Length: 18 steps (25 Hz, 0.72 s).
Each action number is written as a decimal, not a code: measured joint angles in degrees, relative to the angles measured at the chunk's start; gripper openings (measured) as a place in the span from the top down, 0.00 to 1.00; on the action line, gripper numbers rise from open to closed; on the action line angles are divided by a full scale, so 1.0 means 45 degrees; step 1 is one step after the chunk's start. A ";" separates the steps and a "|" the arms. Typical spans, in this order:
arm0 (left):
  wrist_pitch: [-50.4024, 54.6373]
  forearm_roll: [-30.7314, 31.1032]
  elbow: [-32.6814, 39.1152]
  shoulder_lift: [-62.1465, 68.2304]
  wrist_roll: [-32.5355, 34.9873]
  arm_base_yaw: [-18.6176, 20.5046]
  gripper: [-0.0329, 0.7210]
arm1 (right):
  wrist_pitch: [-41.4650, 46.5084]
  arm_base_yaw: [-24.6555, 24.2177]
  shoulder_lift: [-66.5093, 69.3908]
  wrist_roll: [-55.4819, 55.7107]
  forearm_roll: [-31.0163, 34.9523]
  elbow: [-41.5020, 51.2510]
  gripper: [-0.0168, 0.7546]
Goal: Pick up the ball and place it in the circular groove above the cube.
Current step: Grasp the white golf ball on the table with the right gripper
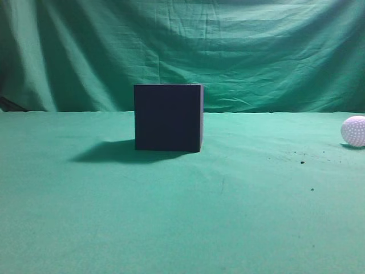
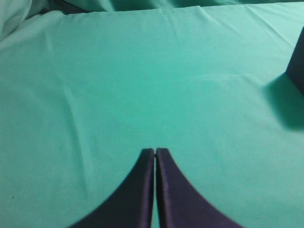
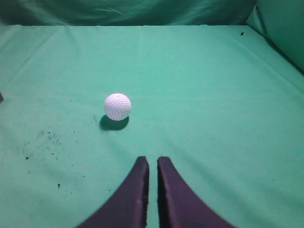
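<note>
I should move my right gripper to the white dimpled ball next and close it around the ball's middle (image 1: 354, 131) (image 3: 118, 107), with its fingers on opposite sides.
The dark navy cube (image 1: 168, 117) stands on the green cloth at the middle of the exterior view; its top groove is hidden at this height. One edge of the cube shows at the right of the left wrist view (image 2: 298, 61). The white dimpled ball (image 1: 354, 131) lies at the far right edge, and in the right wrist view (image 3: 117, 106) it rests ahead and left of my right gripper (image 3: 152, 159). That gripper is nearly shut and empty, away from the ball. My left gripper (image 2: 155, 151) is shut and empty over bare cloth. Neither gripper shows in the exterior view.
Green cloth (image 1: 182, 217) covers the table and hangs as a backdrop (image 1: 228, 45). Small dark specks (image 3: 45, 140) dot the cloth left of the ball. The cube casts a shadow (image 1: 105, 152) to its left.
</note>
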 joint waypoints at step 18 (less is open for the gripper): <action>0.0000 0.0000 0.0000 0.0000 0.0000 0.0000 0.96 | -0.5440 0.0000 0.0000 0.0275 -0.0005 0.0000 0.92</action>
